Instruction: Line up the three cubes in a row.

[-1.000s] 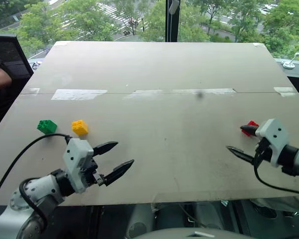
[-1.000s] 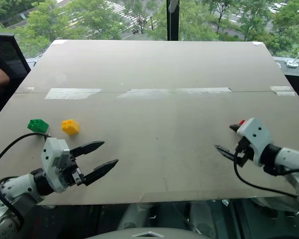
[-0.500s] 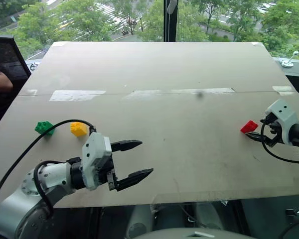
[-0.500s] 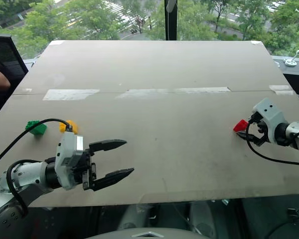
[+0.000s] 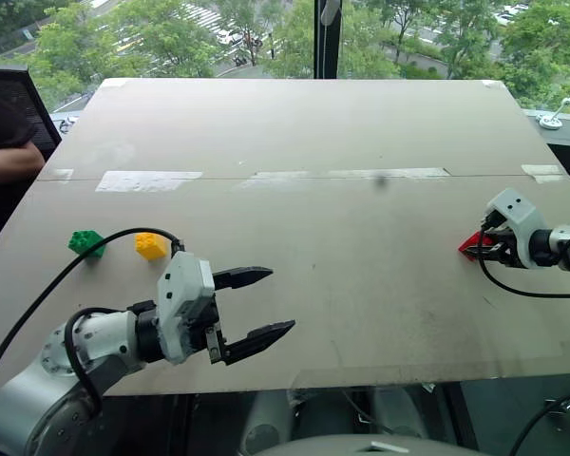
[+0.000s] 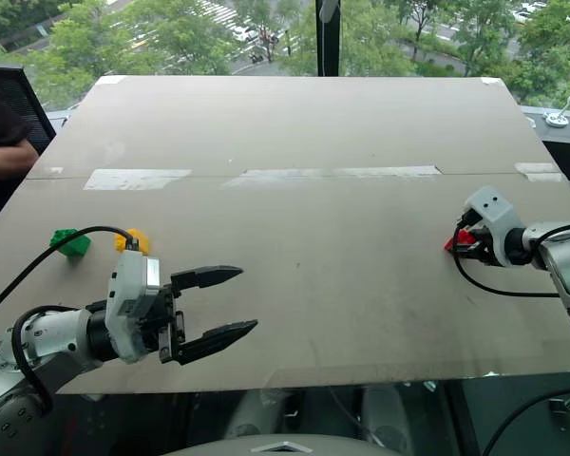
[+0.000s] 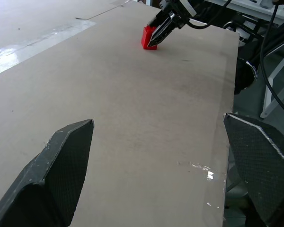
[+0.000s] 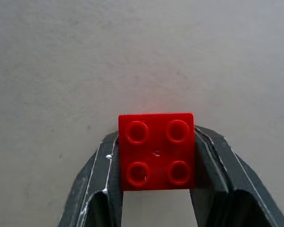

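Note:
The robot's right gripper needs to set the red cube down on the bare table just this side of the long tape strip (image 5: 364,228).
The red cube (image 8: 156,150) sits studs-up on the table (image 5: 313,123) near its right edge, and my right gripper (image 5: 475,249) is shut on it, one finger pressed against each side. At the table's left side lie the green cube (image 5: 85,242) and the yellow cube (image 5: 151,245), close together and untouched. My left gripper (image 5: 281,300) hovers open over the front left of the table, right of and nearer than those two cubes, holding nothing. The left wrist view shows the red cube (image 7: 148,37) far off, with the right gripper's fingers around it.
Strips of pale tape (image 5: 147,180) run across the table's middle. A person's arm (image 5: 9,161) and a black chair (image 5: 19,100) are beyond the left edge. A small white object (image 5: 554,119) stands off the far right corner.
My right gripper moved forward and outward to the red cube and closed on it. My left gripper shifted a little to the right, then stayed still and open.

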